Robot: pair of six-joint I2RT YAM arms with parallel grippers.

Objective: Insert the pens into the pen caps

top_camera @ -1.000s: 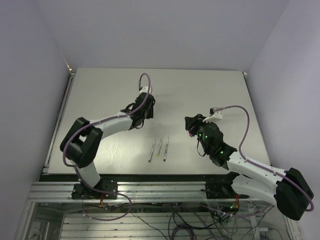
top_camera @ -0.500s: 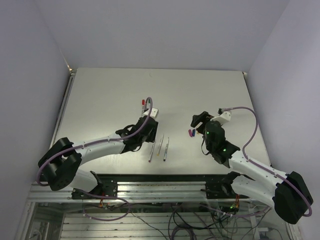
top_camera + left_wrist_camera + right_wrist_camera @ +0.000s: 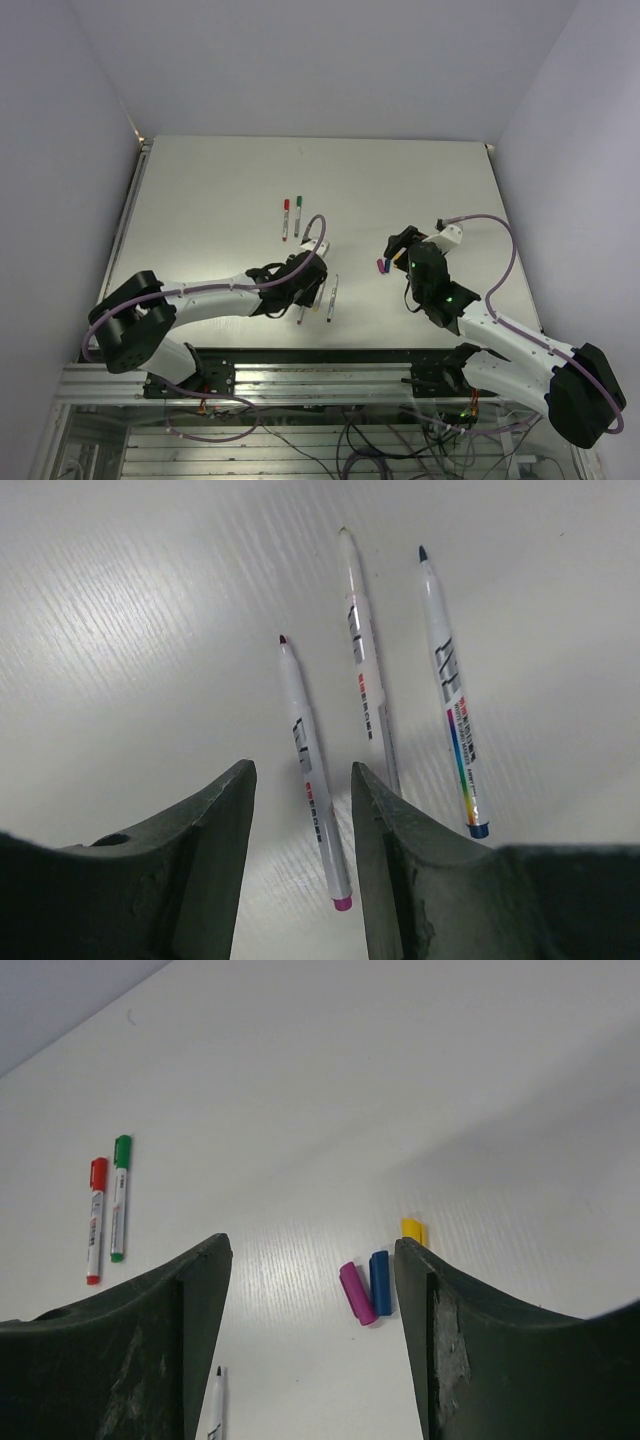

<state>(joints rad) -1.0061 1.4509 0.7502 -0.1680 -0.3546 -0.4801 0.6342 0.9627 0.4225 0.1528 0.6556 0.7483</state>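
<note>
My right gripper is going to close on the middle of the magenta cap (image 3: 381, 267) (image 3: 358, 1294) beside the blue cap, because my left gripper is at the magenta-ended pen.
Three uncapped silvery pens lie side by side in the left wrist view: a magenta-ended one (image 3: 312, 780), a middle one (image 3: 365, 670) and a blue-ended one (image 3: 450, 700). My left gripper (image 3: 300, 810) is open and low over them, with the magenta-ended pen between its fingers; the top view (image 3: 306, 282) shows it there too. A red-capped pen (image 3: 95, 1218) and a green-capped pen (image 3: 119, 1195) lie together farther back. Magenta (image 3: 357, 1292), blue (image 3: 380, 1282) and yellow (image 3: 412, 1229) caps lie loose. My right gripper (image 3: 312, 1290) is open and empty above them.
The pale table (image 3: 200, 200) ends at a metal rail at the near edge (image 3: 300, 352). The capped pens lie near the table's middle (image 3: 291, 217). The loose caps (image 3: 383, 265) sit just left of the right gripper (image 3: 398, 243).
My left arm has swung from the back of the table down to the three uncapped pens, uncovering the red and green capped pens. My right gripper shifted slightly right, uncovering the loose caps.
</note>
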